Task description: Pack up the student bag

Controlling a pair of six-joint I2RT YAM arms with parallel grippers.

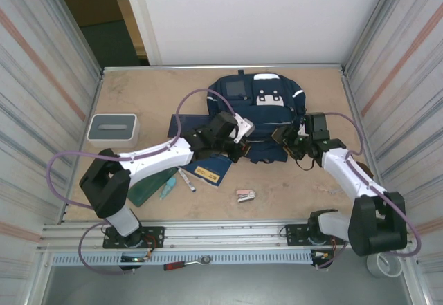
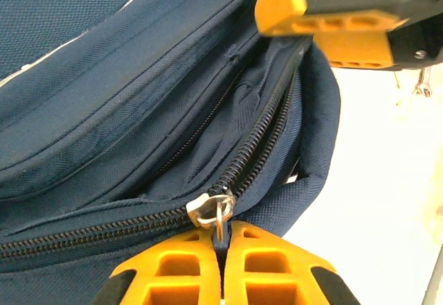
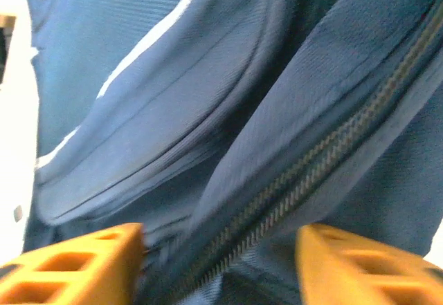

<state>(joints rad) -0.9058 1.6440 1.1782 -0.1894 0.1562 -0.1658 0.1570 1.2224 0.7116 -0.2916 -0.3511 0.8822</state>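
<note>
Next, I grip the bag's near bottom fabric (image 1: pixel 267 153) with my right gripper, since the fold with zip teeth lies loose in it while open, before my left gripper unzips.
The student bag (image 1: pixel 259 108), a navy backpack with white stripes, lies flat at the back middle of the table. My left gripper (image 1: pixel 239 146) is at the bag's near edge. In the left wrist view the left gripper (image 2: pixel 223 230) is shut on the navy zip pull tab, just under the silver slider (image 2: pixel 208 209). The zip (image 2: pixel 266 139) stands parted beyond the slider. My right gripper (image 1: pixel 287 139) is at the bag's near right corner. In the blurred right wrist view the right gripper (image 3: pixel 220 250) has its orange fingers (image 3: pixel 76 263) wide apart, straddling a fold of the bag with zip teeth (image 3: pixel 304 180).
A grey-white box (image 1: pixel 112 128) stands at the left. A dark blue book (image 1: pixel 211 170), a green item (image 1: pixel 149 187), a pen (image 1: pixel 187 179) and a small pink stapler (image 1: pixel 246 195) lie in front of the bag. Corrugated walls close in both sides.
</note>
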